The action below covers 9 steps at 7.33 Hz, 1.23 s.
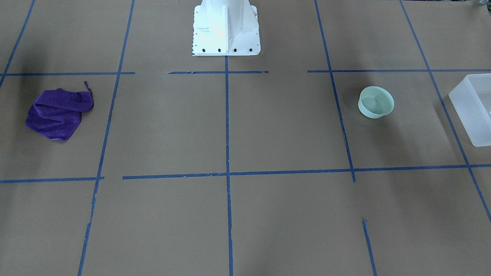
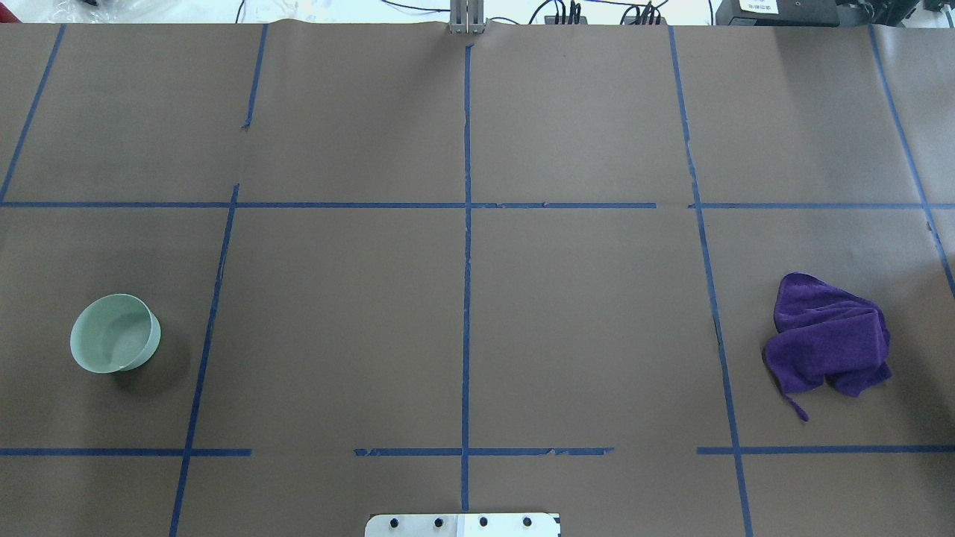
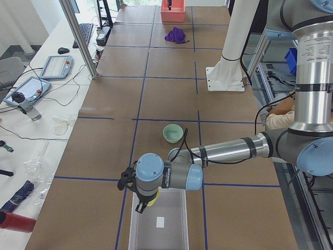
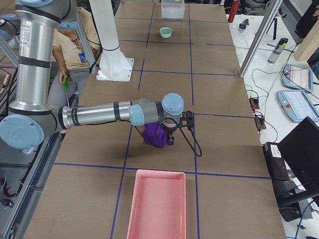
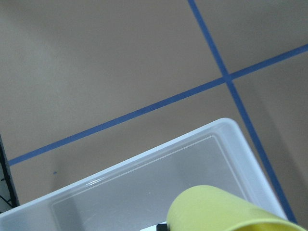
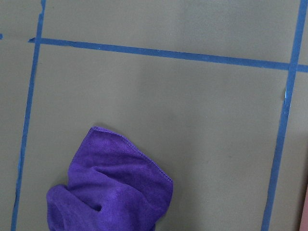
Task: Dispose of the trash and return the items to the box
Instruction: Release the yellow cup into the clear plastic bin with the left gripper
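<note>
I need to bring the yellow cup inside the translucent box (image 1: 486, 98) and let go of it with my left gripper, close to the box's side facing the mint bowl.
The yellow cup (image 5: 226, 211) hangs close under my left wrist camera, over the near end of the translucent box (image 5: 144, 192). In the exterior left view my left gripper (image 3: 141, 202) is at the box's (image 3: 158, 224) end with the cup (image 3: 151, 200) in it. The mint bowl (image 2: 114, 333) stands upright on the table, apart from the box (image 1: 473, 111); it also shows in the front-facing view (image 1: 376, 101). My right gripper (image 4: 171, 138) hovers by a crumpled purple cloth (image 4: 155, 137); I cannot tell whether it is open or shut.
The purple cloth (image 2: 828, 343) lies on the robot's right side of the table. A pink tray (image 4: 157, 204) stands at that end. The white robot base (image 1: 225, 28) is at mid-table. Blue tape lines cross the brown paper.
</note>
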### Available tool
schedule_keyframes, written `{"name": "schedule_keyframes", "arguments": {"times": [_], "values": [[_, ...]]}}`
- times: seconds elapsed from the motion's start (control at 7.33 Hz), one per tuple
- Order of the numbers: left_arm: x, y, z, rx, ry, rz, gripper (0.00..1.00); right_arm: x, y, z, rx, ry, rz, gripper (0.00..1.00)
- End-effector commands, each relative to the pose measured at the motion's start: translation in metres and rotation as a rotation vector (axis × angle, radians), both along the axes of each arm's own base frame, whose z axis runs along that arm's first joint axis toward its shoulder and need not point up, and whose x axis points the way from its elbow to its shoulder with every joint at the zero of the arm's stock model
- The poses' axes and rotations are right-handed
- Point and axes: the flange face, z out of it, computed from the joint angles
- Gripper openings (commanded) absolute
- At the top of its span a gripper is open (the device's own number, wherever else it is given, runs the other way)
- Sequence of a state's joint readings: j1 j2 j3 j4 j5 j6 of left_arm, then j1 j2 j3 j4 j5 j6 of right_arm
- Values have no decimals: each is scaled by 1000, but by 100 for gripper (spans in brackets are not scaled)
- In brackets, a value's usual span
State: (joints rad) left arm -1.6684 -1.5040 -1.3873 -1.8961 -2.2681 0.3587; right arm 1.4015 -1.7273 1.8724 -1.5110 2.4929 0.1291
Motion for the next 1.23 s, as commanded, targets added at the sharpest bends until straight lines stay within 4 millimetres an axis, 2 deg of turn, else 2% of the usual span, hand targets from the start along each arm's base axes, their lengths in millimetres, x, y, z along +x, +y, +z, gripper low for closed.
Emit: {"name": "schedule_keyframes", "arguments": {"times": [0.0,0.27,0.55,0.82,1.09], "values": [[2,18,50,-89,37,2,0,-1,2,0,4,-1,0,100],[19,35,79,-152,190,9,0,-5,10,7,39,-3,-12,100],[53,35,88,-175,226,82,0,-8,13,12,40,-2,-20,100],[64,39,100,-156,221,102,0,-9,14,17,23,-6,-17,100],[71,37,99,-157,220,106,0,-10,14,19,7,-7,-12,100]]}}
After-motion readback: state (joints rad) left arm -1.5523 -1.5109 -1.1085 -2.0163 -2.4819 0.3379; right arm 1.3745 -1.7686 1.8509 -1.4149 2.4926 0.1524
